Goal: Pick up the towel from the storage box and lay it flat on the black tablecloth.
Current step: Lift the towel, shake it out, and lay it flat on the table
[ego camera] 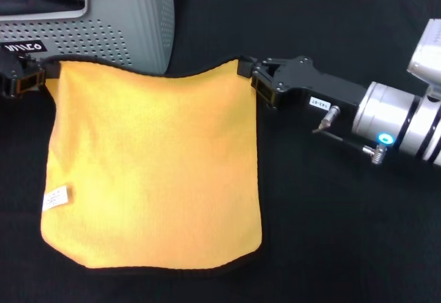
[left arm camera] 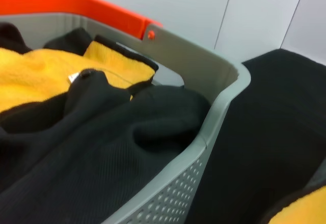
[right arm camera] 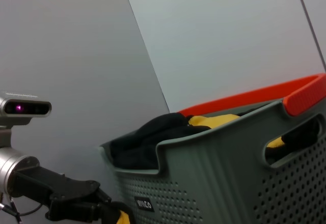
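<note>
My left gripper needs to let go of the towel's far corner onto the black tablecloth (ego camera: 83,90), at a spot just in front of the storage box.
The orange-yellow towel (ego camera: 151,165) is spread on the black tablecloth (ego camera: 344,234) in front of the storage box (ego camera: 124,31), its white tag (ego camera: 55,197) near its left edge. My left gripper (ego camera: 40,77) is shut on the towel's far left corner, and my right gripper (ego camera: 247,69) is shut on its far right corner. The far edge sags slightly between them. The near edge lies on the cloth. In the right wrist view the left gripper (right arm camera: 109,211) shows beside the box (right arm camera: 229,173) with a bit of yellow at its tip.
The box stands at the back left, just behind the towel's far edge. It holds dark grey fabric (left arm camera: 102,147) and another yellow cloth (left arm camera: 35,76), and has a grey rim and an orange handle (left arm camera: 76,5). A pale wall rises behind the table.
</note>
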